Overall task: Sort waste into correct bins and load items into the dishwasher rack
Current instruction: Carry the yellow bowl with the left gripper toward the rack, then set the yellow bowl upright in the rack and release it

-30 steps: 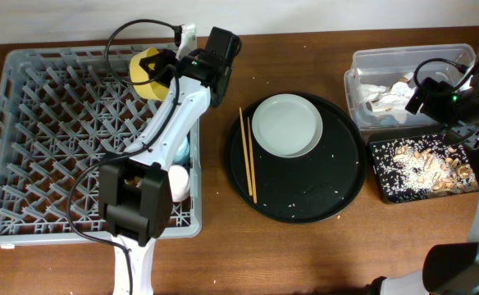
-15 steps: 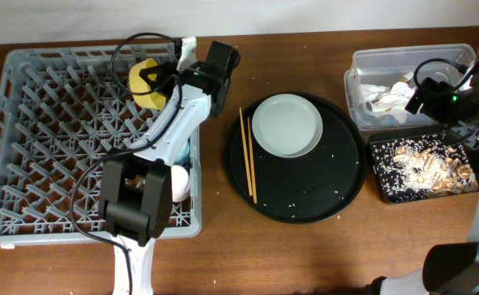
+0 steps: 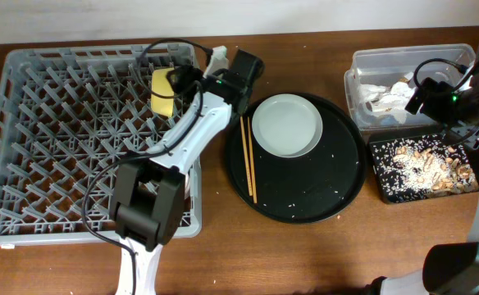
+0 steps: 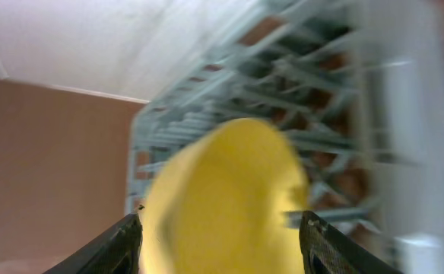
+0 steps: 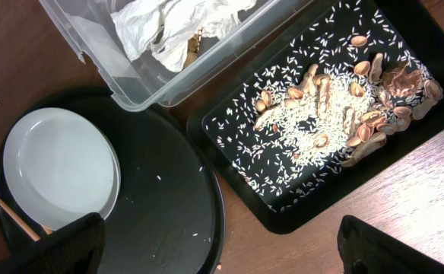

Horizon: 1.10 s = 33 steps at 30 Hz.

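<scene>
The next move for my left gripper is to go to the pale plate and close on the plate's rim [image 3: 255,115] next to the far ends of the chopsticks.
The yellow bowl [image 3: 163,91] stands on its edge among the pegs at the back of the grey dishwasher rack [image 3: 51,123]. My left gripper [image 3: 176,82] is open around it. In the left wrist view the blurred bowl [image 4: 222,167] fills most of the space between the spread fingers [image 4: 127,243], with a gap on the right side. The pale plate [image 3: 286,124] and the chopsticks [image 3: 248,160] lie on the round black tray [image 3: 338,192]. My right gripper [image 3: 421,97] hangs open and empty, high up to the right of the round tray [image 5: 222,221].
A clear tub [image 3: 361,67] holding crumpled napkins [image 5: 172,27] stands at the back right. In front of it is a shallow black tray [image 5: 283,217] with rice and brown scraps [image 5: 359,91]. Loose rice grains dot the round tray. The left arm's cables loop above the rack.
My left arm swung right along the rack's back with the bowl. Its jaws went from shut on the bowl to open. The right arm stayed still.
</scene>
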Each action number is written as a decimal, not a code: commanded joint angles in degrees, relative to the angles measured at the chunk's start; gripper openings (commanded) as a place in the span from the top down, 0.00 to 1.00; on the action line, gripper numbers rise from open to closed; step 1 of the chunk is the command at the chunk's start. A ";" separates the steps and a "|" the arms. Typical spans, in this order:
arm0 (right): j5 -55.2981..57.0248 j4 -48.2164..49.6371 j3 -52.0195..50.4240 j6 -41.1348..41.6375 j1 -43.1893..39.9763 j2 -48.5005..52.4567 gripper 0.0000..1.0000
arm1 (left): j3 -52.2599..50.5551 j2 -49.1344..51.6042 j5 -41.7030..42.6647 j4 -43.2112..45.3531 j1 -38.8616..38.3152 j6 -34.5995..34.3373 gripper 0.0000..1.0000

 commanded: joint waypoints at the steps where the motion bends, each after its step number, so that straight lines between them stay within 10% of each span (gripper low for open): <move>1: 0.92 0.00 -0.22 0.26 -0.26 -1.03 0.02 | -0.35 -0.11 12.28 1.46 -2.58 -0.33 0.33; 15: 0.92 0.00 -0.22 0.26 -0.26 -1.03 0.02 | 4.07 -0.22 21.86 0.35 -2.34 0.17 0.32; 23: 0.92 0.00 -0.22 0.26 -0.26 -1.03 0.02 | 3.89 2.16 32.70 -3.58 -2.29 24.15 0.35; 33: 0.92 0.00 -0.22 0.26 -0.26 -1.03 0.02 | 3.85 5.79 21.49 -7.43 1.22 30.03 0.35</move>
